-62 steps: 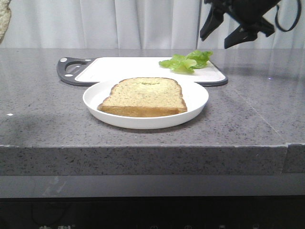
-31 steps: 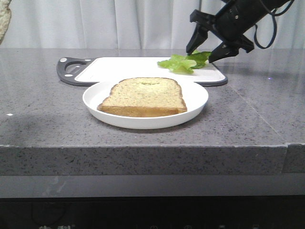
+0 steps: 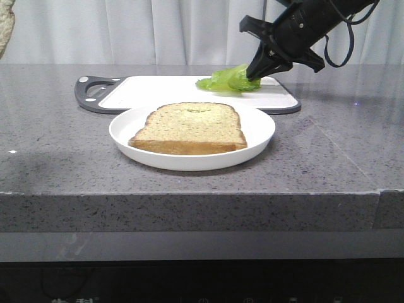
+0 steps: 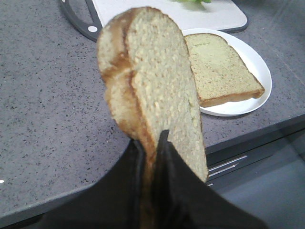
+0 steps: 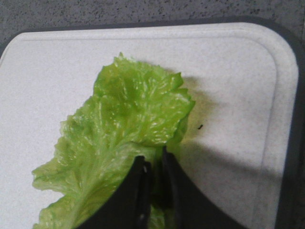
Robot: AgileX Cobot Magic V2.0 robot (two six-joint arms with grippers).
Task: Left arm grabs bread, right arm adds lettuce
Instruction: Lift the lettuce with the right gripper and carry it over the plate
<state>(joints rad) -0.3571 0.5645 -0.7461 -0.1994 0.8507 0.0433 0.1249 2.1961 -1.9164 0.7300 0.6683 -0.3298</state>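
Note:
My right gripper has a place to let go of the lettuce. It will release it on top of the flat slice on the white plate [image 3: 189, 112].
The bread [image 4: 152, 71], a speckled slice with a dark brown crust, stands on edge in the air with my left gripper [image 4: 151, 138] shut on its lower crust. In the front view only a corner of the bread [image 3: 5, 25] shows, at the far upper left. The lettuce [image 3: 224, 80] is a crinkled green leaf over the right part of the white cutting board [image 3: 164, 88]. My right gripper [image 3: 255, 71] is shut on the lettuce's right end. In the right wrist view the lettuce [image 5: 124, 119] spreads out from the shut right gripper [image 5: 153, 160].
A white plate [image 3: 126, 136] sits in the middle of the grey counter, in front of the board, with another slice [image 3: 192, 126] with a golden edge lying flat on it. The board has a dark handle [image 3: 91, 91] at its left end. The counter's front edge [image 3: 189, 196] is near.
My right gripper came down from above the board's right end, shut on the lettuce, and pulled it a little to the left. The plate and its slice have not moved.

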